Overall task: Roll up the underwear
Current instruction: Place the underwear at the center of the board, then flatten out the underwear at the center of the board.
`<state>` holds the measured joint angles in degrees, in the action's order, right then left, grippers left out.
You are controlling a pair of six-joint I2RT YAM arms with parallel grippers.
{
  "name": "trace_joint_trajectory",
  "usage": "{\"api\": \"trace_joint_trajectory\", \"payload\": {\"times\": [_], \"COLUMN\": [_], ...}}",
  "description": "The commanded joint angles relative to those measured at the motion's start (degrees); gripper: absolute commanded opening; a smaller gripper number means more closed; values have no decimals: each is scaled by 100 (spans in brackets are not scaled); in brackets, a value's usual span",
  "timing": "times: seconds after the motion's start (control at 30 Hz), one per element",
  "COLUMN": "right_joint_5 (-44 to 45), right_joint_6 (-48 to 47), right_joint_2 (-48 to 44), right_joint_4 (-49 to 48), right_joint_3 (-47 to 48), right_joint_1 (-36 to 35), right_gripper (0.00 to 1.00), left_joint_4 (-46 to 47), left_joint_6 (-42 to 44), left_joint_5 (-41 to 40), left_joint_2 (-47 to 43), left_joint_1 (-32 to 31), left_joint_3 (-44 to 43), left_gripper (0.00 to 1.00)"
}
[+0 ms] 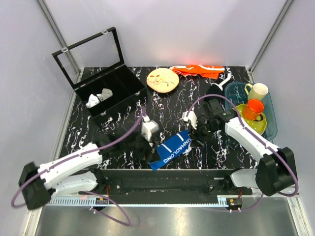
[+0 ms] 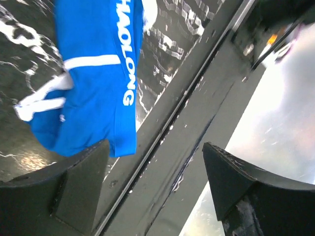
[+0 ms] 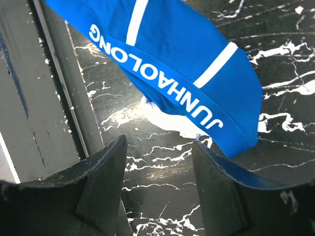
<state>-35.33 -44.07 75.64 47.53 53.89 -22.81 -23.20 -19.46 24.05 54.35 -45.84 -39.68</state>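
I should close my right gripper next on the corner of the underwear (image 1: 190, 138) (image 3: 232, 154) beside the white letter J.
The underwear (image 1: 171, 150) is a royal-blue folded strip with white lettering, lying slantwise near the table's front edge. In the left wrist view the underwear (image 2: 93, 73) fills the upper left, its end overhanging the table's dark front rail. My left gripper (image 1: 147, 153) is open at that lower-left end, with the underwear's corner and the rail between its fingers (image 2: 78, 191). My right gripper (image 1: 197, 135) is open just past the upper-right end. The right wrist view has the underwear (image 3: 182, 73) ahead of the fingertips (image 3: 110, 167), with bare marble table between them.
A black compartment box (image 1: 106, 93) with white cloth pieces stands at the back left. A round patterned plate (image 1: 162, 80) and an orange cloth (image 1: 197, 70) lie at the back. A blue tray (image 1: 270, 123) at the right holds cups. The front rail (image 1: 172, 177) borders the table.
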Motion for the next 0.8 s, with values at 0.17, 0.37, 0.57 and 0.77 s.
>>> {"api": "trace_joint_trajectory", "payload": {"times": [0.17,0.37,0.57,0.77], "right_joint_5": [-800,-835,-844,-861], "right_joint_6": [-620,-523,-488,-444], "right_joint_2": [-620,-629,-559,-445], "right_joint_4": [-297,-323,-332,-323], "right_joint_3": [-186,-186,-195,-186], "right_joint_1": [470,584,584,593], "right_gripper": [64,64,63,63], "left_joint_4": [-413,-369,-334,-387], "left_joint_6": [-154,-93,-23,-14], "left_joint_5": [-3565,-3943,-3952,-3847], "left_joint_2": [2087,2984,3213,3539], "left_joint_1": [-2876,-3009,-3036,-3088], "left_joint_3": [-443,-857,-927,-936], "left_gripper": [63,52,51,33]}}
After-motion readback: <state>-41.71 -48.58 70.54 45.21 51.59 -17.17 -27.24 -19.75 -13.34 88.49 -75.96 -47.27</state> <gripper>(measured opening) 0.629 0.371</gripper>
